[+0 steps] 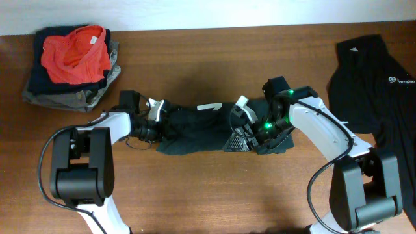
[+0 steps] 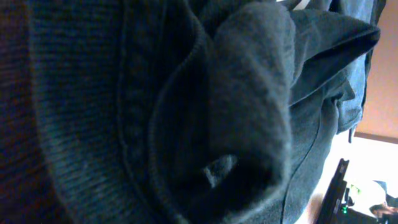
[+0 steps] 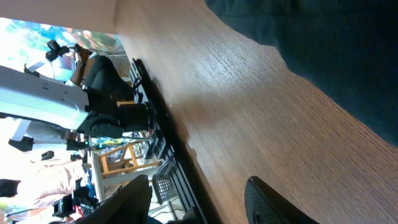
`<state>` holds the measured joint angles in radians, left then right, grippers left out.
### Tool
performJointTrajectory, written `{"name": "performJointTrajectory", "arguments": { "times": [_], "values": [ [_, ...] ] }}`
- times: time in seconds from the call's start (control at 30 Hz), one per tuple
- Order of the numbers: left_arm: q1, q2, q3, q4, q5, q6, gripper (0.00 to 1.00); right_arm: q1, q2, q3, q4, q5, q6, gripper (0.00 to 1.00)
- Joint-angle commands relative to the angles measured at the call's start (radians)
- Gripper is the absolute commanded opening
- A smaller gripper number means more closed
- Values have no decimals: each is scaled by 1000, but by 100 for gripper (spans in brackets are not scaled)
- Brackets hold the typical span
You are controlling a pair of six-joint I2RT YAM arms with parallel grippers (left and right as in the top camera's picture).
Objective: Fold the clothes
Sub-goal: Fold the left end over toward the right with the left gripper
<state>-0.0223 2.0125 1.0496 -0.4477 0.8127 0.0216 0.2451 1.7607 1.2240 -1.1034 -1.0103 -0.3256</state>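
My left gripper needs to let go of its end of the black shirt, now folded tight around its fingers, on top of the rest of the shirt (image 1: 209, 119), to the right of the white print.
A black shirt (image 1: 195, 127) lies bunched in a strip across the middle of the table, with part of a white print showing (image 1: 209, 106) on its far edge. My left gripper (image 1: 151, 123) is at the shirt's left end. In the left wrist view dark cloth (image 2: 249, 93) fills the frame and hides the fingers, folded tight around them. My right gripper (image 1: 250, 135) is at the shirt's right end. In the right wrist view its fingers (image 3: 199, 186) are apart over bare wood, with the shirt's edge (image 3: 336, 56) beyond them.
A second black shirt (image 1: 370, 78) with a small white logo lies at the right edge of the table. A pile of folded clothes (image 1: 71, 62) with a red garment on top sits at the far left corner. The table's front edge (image 3: 168, 130) runs well away from my right gripper.
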Motion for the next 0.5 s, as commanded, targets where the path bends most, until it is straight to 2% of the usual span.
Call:
{"name": "performJointTrajectory", "arguments": {
  "times": [0.0,0.17,0.3,0.47],
  "values": [
    [50,39,-26,-24,-155,-14,1,10,-8,3,-2,2,-14,53],
    [150,39,11,-93,-185,-14,1,10,-8,3,-4,2,-15,53],
    [235,39,85,-211,-289,-13,1,10,-8,3,-4,8,-15,53],
    [311,39,219,-385,-331,-3,1,10,-8,3,-3,51,-14,53]
  ]
}}
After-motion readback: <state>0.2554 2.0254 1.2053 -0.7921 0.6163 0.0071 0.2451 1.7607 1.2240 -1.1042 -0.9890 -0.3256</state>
